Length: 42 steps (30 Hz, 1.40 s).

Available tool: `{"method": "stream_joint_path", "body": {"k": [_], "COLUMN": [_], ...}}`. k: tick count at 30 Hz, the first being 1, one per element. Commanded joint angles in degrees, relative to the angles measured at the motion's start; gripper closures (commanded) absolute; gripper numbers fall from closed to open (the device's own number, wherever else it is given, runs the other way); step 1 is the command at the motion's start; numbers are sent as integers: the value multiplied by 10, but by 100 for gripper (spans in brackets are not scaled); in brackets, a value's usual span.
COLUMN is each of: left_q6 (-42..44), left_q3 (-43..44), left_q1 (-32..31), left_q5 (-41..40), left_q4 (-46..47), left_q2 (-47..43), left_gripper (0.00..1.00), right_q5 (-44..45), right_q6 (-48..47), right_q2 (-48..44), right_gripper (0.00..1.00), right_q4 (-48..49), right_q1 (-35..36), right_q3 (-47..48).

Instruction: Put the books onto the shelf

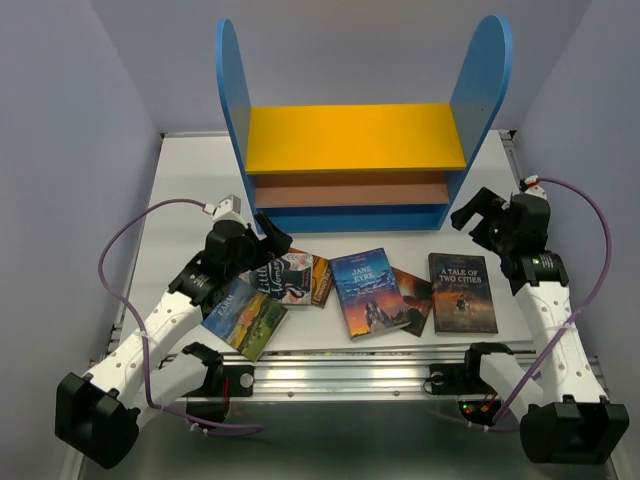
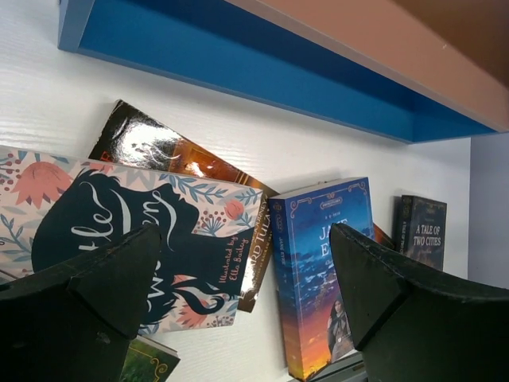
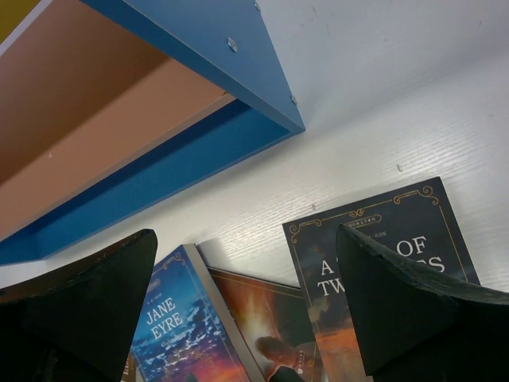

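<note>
Next, I move my left gripper next to the middle of the spine [image 1: 342, 303] [image 2: 288, 305] of Jane Eyre, beside the brown book, and close it there.
The shelf [image 1: 355, 138] stands at the back with blue side panels, a yellow top board and a pinkish middle board. Several books lie flat in front of it: Animal Farm [image 1: 245, 318], a floral-cover book [image 1: 285, 278], a brown book [image 1: 321, 280], Jane Eyre [image 1: 368, 292], an orange book [image 1: 415, 300] and A Tale of Two Cities [image 1: 462, 292]. My left gripper [image 1: 265, 240] hovers open over the floral book [image 2: 119, 231], with Jane Eyre [image 2: 318, 255] to its right. My right gripper [image 1: 478, 215] hangs open above Jane Eyre [image 3: 179, 326] and A Tale of Two Cities [image 3: 382, 223], holding nothing.
The shelf's blue base [image 2: 262, 60] runs just beyond the books. Its right side panel [image 3: 199, 48] stands close to my right gripper. Purple cables loop beside both arms. A metal rail [image 1: 340, 372] crosses the table's near edge.
</note>
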Motion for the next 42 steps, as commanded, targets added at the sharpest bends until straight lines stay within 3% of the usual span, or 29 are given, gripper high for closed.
{"method": "stream_joint_path", "body": {"k": [1, 7, 13, 18, 25, 31, 38, 42], "left_q6": [2, -21, -79, -125, -167, -203, -197, -195], "left_q3": [17, -7, -43, -56, -67, -58, -19, -24], "left_q1": [-8, -45, -138, -216, -281, -293, -292, -275], "left_q5": [-10, 45, 49, 38, 45, 56, 51, 63], "left_q4": [-3, 10, 39, 63, 148, 205, 203, 214], "left_q2": [-4, 14, 29, 64, 145, 225, 304, 329], "left_gripper": [1, 1, 1, 1, 1, 2, 11, 21], "right_q5": [-55, -152, -236, -203, -257, -272, -284, -300], "right_q6": [-26, -24, -21, -31, -36, -34, -34, -30], "right_q2": [2, 26, 47, 95, 150, 172, 196, 213], "right_gripper": [0, 0, 0, 0, 0, 0, 0, 0], "right_q4": [33, 45, 63, 59, 79, 92, 105, 113], "right_q1": [3, 3, 26, 131, 153, 172, 185, 185], "right_q3": [7, -4, -55, -71, -99, -136, -155, -164]}}
